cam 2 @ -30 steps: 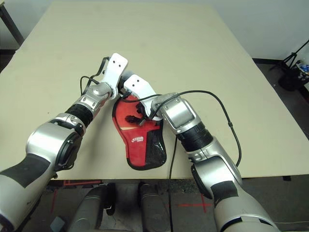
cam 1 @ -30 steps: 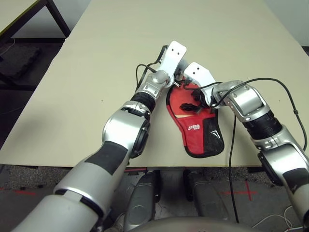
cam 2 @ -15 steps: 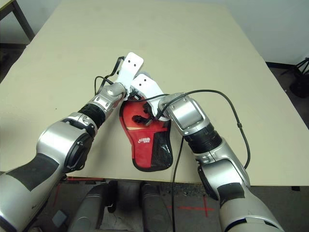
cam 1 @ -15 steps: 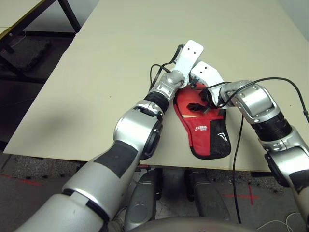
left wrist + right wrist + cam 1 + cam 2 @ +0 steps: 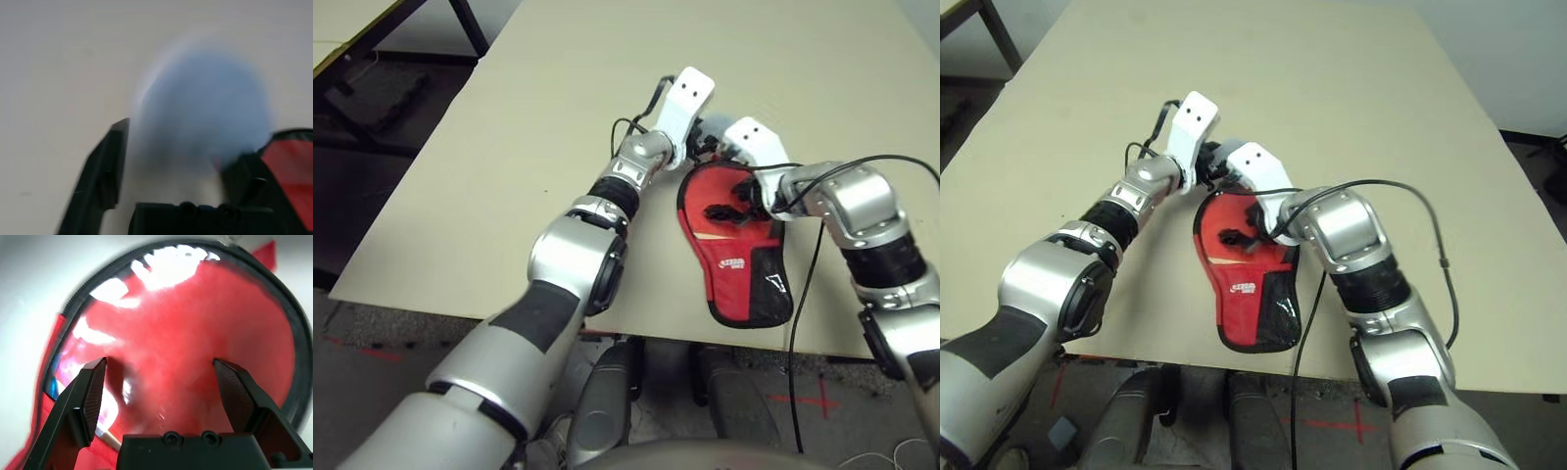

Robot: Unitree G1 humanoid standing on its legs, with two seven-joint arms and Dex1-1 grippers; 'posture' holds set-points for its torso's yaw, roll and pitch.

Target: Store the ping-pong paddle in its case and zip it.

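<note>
The soft white-bluish lump (image 5: 718,124) just beyond the red case's far rim is tied to the zipper pull, so my right gripper needs to close on it.
The red case (image 5: 736,257) lies flat near the table's front edge, with its white logo and black mesh pocket (image 5: 770,291) towards me. My right gripper (image 5: 722,209) hovers open over its round end. In the right wrist view the fingers (image 5: 93,391) straddle a glossy red face (image 5: 190,338) ringed by black zipper edging; it looks like the paddle's rubber, but I cannot tell for sure. My left gripper (image 5: 702,140) is at the far rim of the case, open, with a soft white-bluish lump (image 5: 205,107) between and just beyond its fingers (image 5: 105,171).
The beige table (image 5: 509,147) stretches wide to the left and far side. The case's handle end reaches close to the front edge (image 5: 656,333). A black cable (image 5: 803,294) hangs off my right forearm beside the case. A second table (image 5: 342,29) stands at the far left.
The head view has shifted. My two wrists have drawn a little apart, with the left one now at the case's far rim. The right gripper stays open over the round end.
</note>
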